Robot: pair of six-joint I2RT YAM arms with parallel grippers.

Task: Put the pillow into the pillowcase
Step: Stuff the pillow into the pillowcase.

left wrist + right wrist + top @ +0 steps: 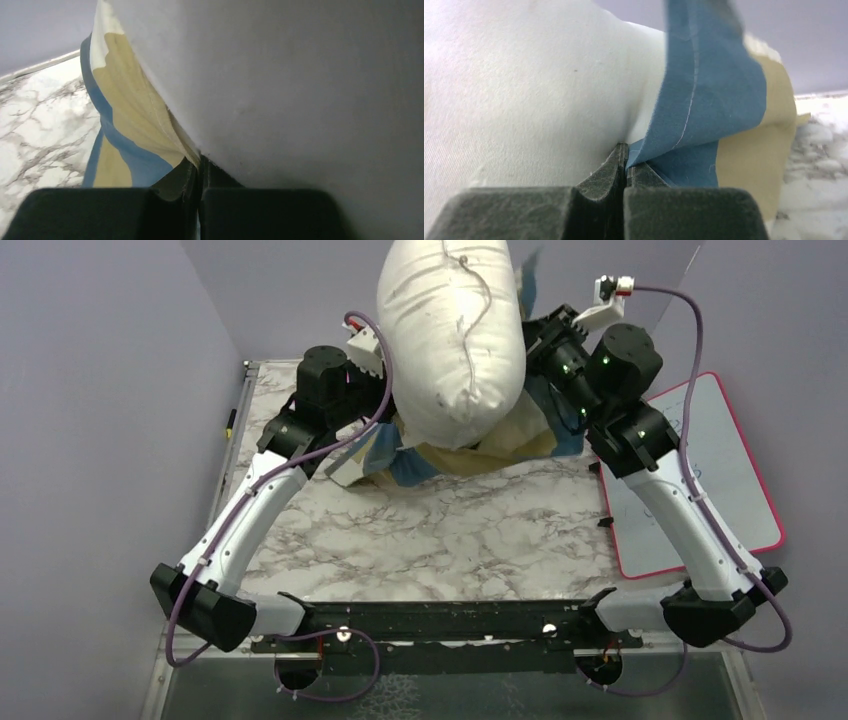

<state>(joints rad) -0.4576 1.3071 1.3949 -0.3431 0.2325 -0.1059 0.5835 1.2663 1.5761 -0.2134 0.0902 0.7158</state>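
Note:
The pillow sticks far out of the pillowcase, so it should be laid down before my left gripper pulls the pillowcase by its blue fabric (408,468).
The plump off-white pillow (455,335) stands on end between my two arms, its lower end sunk into the bunched blue, tan and cream pillowcase (470,455). In the left wrist view my left gripper (200,167) is shut on a tan and cream edge of the pillowcase (130,110), pressed against the pillow (300,75). In the right wrist view my right gripper (626,155) is shut on a blue edge of the pillowcase (714,100), right beside the pillow (524,75). From above, the pillow hides both sets of fingers.
A pink-rimmed whiteboard (700,470) lies at the right of the marble table (430,530), under my right arm. A small pen (230,422) sits by the table's left edge. Purple walls close in on the left, back and right.

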